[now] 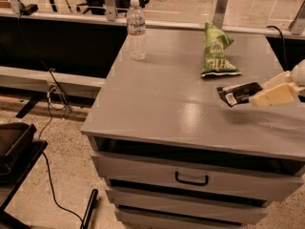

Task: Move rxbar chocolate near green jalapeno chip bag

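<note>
The rxbar chocolate will go down beside the lower half of the green jalapeno chip bag (247, 62), on my gripper's side.
The rxbar chocolate (237, 93) is a small black wrapper with a white label, held in the air just above the grey cabinet top (162, 99) at the right. My gripper (267, 90), with cream-coloured fingers (272, 95), comes in from the right edge and is shut on the bar's right end. The green jalapeno chip bag (217, 51) stands upright on the cabinet top behind the bar, a short way further back and slightly left.
A clear water bottle (137, 30) stands upright at the back left of the top. The cabinet has drawers with a black handle (191, 179) in front. Cables (52, 109) and a black bin (14, 142) are on the floor at left.
</note>
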### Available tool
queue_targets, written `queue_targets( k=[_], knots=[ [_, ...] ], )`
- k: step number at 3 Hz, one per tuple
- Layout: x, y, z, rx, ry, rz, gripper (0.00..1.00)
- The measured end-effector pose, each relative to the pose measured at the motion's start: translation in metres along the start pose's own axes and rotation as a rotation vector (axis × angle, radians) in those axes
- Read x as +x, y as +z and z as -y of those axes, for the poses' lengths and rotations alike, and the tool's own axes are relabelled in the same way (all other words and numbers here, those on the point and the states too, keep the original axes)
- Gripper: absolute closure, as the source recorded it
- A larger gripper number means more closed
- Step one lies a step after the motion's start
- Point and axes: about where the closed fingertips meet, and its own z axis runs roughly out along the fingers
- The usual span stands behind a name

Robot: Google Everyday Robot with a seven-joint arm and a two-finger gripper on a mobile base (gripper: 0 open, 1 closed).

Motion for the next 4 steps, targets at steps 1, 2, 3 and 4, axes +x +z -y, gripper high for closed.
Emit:
queue_targets(
  k=[1, 2, 3, 4],
  knots=[
    [-0.009, -0.006, 0.026, 0.043, 0.008, 0.043, 1.0],
    [-0.023, -0.015, 0.059, 0.112, 0.006, 0.096, 1.0],
    [-0.03, -0.017, 0.096, 0.176, 0.031, 0.155, 1.0],
    [-0.032, -0.009, 0.123, 0.223, 0.079, 0.196, 0.82]
  ],
)
